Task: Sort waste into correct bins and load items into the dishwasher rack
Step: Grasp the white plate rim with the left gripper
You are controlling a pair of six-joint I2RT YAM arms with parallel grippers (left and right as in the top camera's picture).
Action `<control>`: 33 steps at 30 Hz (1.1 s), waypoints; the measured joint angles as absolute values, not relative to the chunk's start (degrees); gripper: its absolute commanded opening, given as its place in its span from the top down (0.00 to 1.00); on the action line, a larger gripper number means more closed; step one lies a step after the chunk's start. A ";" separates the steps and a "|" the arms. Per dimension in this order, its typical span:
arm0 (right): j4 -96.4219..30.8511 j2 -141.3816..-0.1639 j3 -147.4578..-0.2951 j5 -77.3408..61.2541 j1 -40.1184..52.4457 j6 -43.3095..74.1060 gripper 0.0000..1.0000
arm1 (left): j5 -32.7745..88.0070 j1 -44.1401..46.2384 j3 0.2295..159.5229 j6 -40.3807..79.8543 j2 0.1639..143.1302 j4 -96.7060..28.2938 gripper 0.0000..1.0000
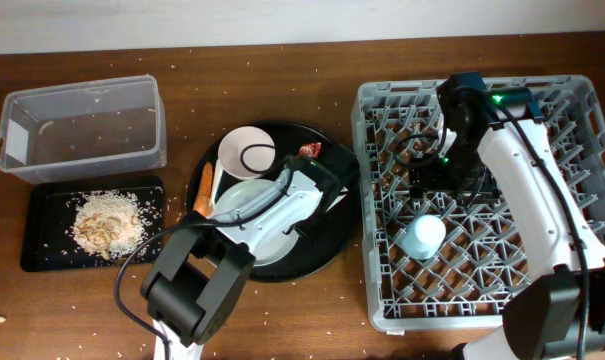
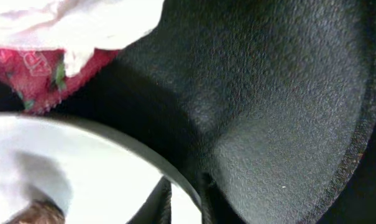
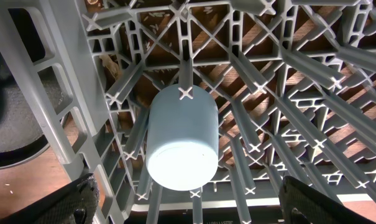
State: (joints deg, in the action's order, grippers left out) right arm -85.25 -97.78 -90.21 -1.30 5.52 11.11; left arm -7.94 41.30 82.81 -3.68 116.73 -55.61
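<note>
I need to open my left gripper, as it pinches the plate's rim that faces the rack, and take the rim [image 1: 220, 202] next to the fork, closer to the shallow black tray.
The pale grey plate [image 1: 267, 240] lies on the round black tray [image 1: 327, 250], with the white fork [image 1: 247, 205] beside it, on the left. My left gripper [image 1: 325, 192] is shut on the plate's rim [image 2: 113, 180], its fingers [image 2: 186, 204] pinching the edge. A brown food chunk [image 2: 35, 214] sits on the plate. The red-and-white wrapper [image 1: 310, 150] with tissue [image 2: 82, 18] lies just beyond. The white bowl [image 1: 247, 152] and the carrot [image 1: 203, 188] are on the tray's left. The light blue cup [image 1: 422, 235] stands upside down in the grey rack [image 1: 382, 300]. My right gripper [image 3: 203, 202] is open above the cup [image 3: 181, 143].
The clear tub [image 1: 82, 125] stands at the far left. In front of it the shallow black tray [image 1: 42, 250] holds a heap of grain crumbs [image 1: 107, 222]. Loose crumbs are scattered over the wooden table. My right arm reaches over the rack's middle.
</note>
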 measured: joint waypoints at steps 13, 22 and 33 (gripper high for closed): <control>-85.23 -97.78 -90.21 -1.30 5.52 10.04 0.08 | -8.25 41.28 82.72 -1.21 116.75 -58.33 0.77; -85.21 -97.78 -90.21 -1.30 5.52 9.08 0.07 | -8.38 41.34 82.72 -0.67 116.75 -58.87 0.94; -85.06 -97.78 -90.21 -1.32 5.52 8.80 0.07 | -7.86 41.08 102.56 0.05 117.54 -80.38 0.47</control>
State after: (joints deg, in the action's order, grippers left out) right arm -85.06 -97.78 -90.21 -1.32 5.52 8.80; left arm -7.86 41.08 102.56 0.05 117.54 -80.38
